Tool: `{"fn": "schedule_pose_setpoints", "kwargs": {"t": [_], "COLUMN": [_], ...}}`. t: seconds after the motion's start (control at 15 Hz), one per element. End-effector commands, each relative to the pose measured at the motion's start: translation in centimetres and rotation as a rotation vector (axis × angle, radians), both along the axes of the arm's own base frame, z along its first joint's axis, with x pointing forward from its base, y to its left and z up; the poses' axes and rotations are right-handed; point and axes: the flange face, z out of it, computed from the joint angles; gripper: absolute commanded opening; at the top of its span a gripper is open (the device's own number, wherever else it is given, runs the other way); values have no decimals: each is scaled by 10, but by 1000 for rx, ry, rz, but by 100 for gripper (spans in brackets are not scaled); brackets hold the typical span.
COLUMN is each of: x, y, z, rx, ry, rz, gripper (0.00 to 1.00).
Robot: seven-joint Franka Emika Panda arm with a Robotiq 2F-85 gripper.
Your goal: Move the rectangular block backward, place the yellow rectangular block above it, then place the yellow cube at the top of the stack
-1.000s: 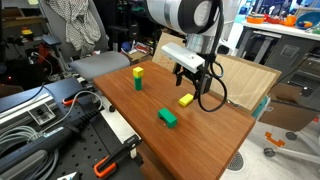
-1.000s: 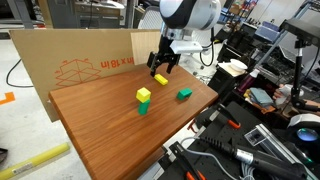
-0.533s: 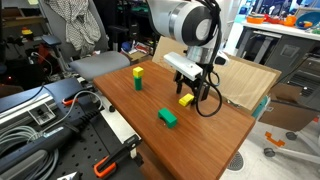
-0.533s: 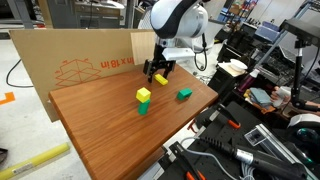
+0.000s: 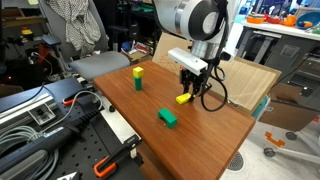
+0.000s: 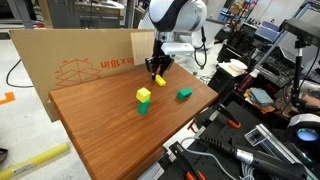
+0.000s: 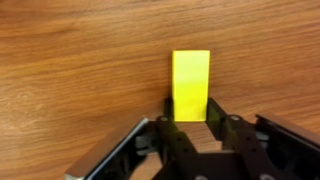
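Note:
I need to release the yellow rectangular block flat on top of the green rectangular block (image 5: 170, 116) near the table's edge.
The yellow rectangular block (image 5: 184, 98) (image 6: 160, 80) (image 7: 190, 80) lies on the wooden table (image 5: 215, 125), near the cardboard. My gripper (image 5: 187, 90) (image 6: 157, 72) (image 7: 191, 108) points straight down over it. Its two fingers press against the long sides of the block's near end. The green rectangular block (image 5: 167, 117) (image 6: 184, 95) lies apart, closer to the table's edge. The yellow cube (image 5: 137, 72) (image 6: 144, 94) sits on top of a narrower green block (image 5: 137, 84) (image 6: 143, 107), away from the gripper. Only the yellow block, bare wood and my gripper's fingers show in the wrist view.
A cardboard sheet (image 6: 85, 60) (image 5: 250, 75) leans along one side of the table. Tools, clamps and cables (image 5: 50, 120) (image 6: 250, 150) crowd the benches beyond the table edges.
The gripper has come down over the yellow rectangular block, and its fingers have gone from wide open to pressing on the block's sides. The other blocks have not moved.

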Motion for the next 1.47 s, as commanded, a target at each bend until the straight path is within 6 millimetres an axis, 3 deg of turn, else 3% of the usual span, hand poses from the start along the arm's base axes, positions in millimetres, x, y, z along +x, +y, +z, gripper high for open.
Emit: {"fn": "schedule_pose_setpoints", "kwargs": {"t": [0.0,0.4,0.53,0.93,1.4], "x": [-6,-24,-36,-87,-146], "y": [5,15,15,14,29], "z": [16,31,36,43,49], "rx": [23,31,29,-11,-42], "ry": [45,65,59,128,143], "rz": [88,255,391,723,1091], "gripper": [8,8,8,8,8]}}
